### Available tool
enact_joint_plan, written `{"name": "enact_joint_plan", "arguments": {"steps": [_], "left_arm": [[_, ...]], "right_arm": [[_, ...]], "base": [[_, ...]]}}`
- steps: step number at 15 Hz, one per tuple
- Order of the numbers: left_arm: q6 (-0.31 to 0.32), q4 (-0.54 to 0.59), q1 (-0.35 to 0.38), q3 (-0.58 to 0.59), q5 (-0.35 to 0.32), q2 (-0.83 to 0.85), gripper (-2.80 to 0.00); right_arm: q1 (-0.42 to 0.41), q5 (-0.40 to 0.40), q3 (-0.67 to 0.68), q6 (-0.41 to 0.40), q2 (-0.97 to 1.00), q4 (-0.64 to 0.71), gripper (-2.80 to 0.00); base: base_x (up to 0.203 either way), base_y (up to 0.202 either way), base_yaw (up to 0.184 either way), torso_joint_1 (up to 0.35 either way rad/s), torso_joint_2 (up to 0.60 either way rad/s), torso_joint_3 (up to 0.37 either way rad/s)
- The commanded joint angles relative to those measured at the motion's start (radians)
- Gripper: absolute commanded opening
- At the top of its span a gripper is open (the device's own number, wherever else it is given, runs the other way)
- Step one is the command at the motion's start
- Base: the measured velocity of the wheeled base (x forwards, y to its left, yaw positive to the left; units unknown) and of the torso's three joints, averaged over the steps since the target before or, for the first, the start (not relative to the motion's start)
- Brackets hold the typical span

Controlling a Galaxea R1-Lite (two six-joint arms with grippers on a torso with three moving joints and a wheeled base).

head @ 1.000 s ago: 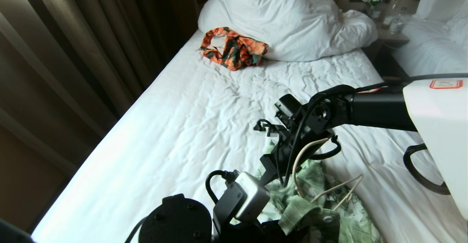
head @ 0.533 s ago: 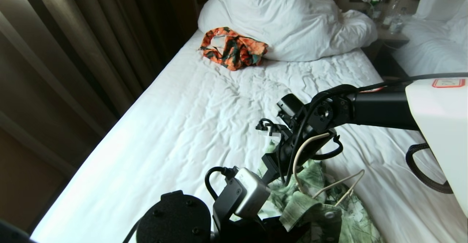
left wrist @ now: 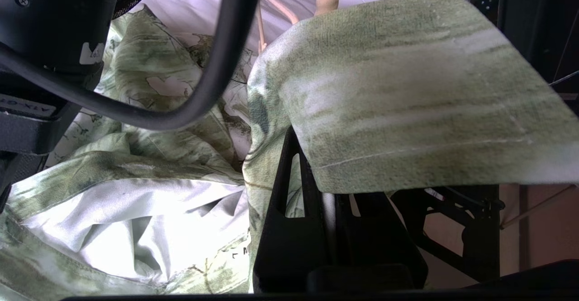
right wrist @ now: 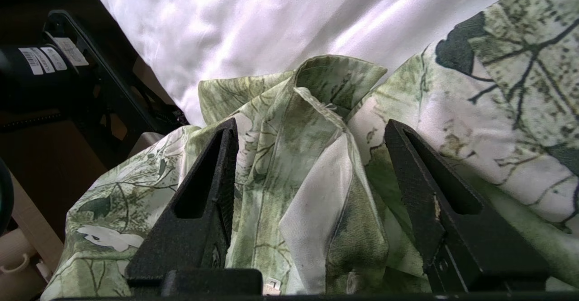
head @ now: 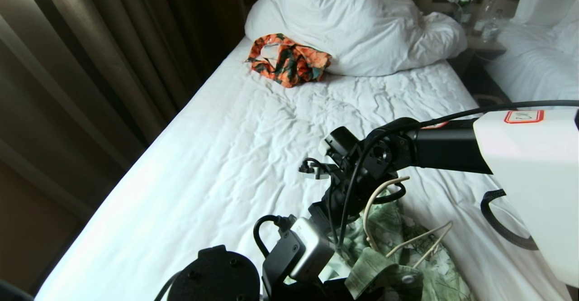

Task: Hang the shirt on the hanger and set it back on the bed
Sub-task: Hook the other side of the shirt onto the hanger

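The shirt lies bunched with its collar edge slack. Next, my right gripper pinches that collar edge (right wrist: 348, 132) and holds it while my left gripper pulls the shirt's fold away.
The light-green leaf-print shirt (head: 407, 260) lies bunched at the near right of the bed (head: 217, 169). The cream wire hanger (head: 423, 240) lies on it, with its hook (head: 373, 201) rising beside my right wrist. My right gripper (right wrist: 312, 124) points down over the shirt (right wrist: 289, 165). It is open, and a ridge of collar fabric stands loose between its fingers (right wrist: 208, 179). My left gripper (left wrist: 312, 165), at the bottom of the head view, is shut on a shirt fold (left wrist: 407, 88) that drapes over its tips.
A crumpled orange-and-green garment (head: 289, 59) lies by the big white pillows (head: 353, 25) at the head of the bed. Dark curtains (head: 90, 74) run along the left side. A nightstand (head: 484, 43) and a second bed (head: 533, 61) stand at the far right.
My right arm has shifted left and lower over the shirt. The hanger, the shirt and my left arm have stayed about where they were.
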Motion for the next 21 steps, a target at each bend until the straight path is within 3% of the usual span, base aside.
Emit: {"name": "enact_joint_plan", "arguments": {"steps": [1, 5, 6, 9, 16, 21], "left_arm": [[-0.002, -0.007, -0.001, 0.001, 0.002, 0.001, -2.80], [-0.002, -0.008, -0.001, 0.009, 0.005, -0.002, -2.80], [-0.002, -0.008, -0.001, 0.009, 0.006, -0.002, -2.80], [-0.002, -0.010, -0.001, 0.007, 0.006, -0.003, -2.80], [-0.002, -0.010, 0.002, 0.005, 0.008, -0.004, -2.80], [0.000, -0.008, 0.027, -0.004, 0.006, -0.035, -2.80]], "right_arm": [[0.023, 0.006, 0.005, 0.002, 0.005, 0.006, 0.00], [0.038, 0.007, 0.014, -0.002, 0.017, 0.010, 0.00], [0.038, 0.008, 0.019, -0.006, 0.016, 0.010, -2.80], [0.038, 0.008, 0.028, -0.046, 0.013, 0.048, -2.80], [0.024, 0.009, 0.024, -0.050, 0.004, 0.082, -2.80], [-0.037, 0.009, 0.019, 0.028, -0.030, 0.077, -2.80]], "base": [[0.000, 0.000, 0.000, 0.000, 0.00, 0.000], [0.000, 0.000, 0.000, 0.000, 0.00, 0.000], [0.000, 0.000, 0.000, 0.000, 0.00, 0.000], [0.000, 0.000, 0.000, 0.000, 0.00, 0.000], [0.000, 0.000, 0.000, 0.000, 0.00, 0.000], [0.000, 0.000, 0.000, 0.000, 0.00, 0.000]]}}
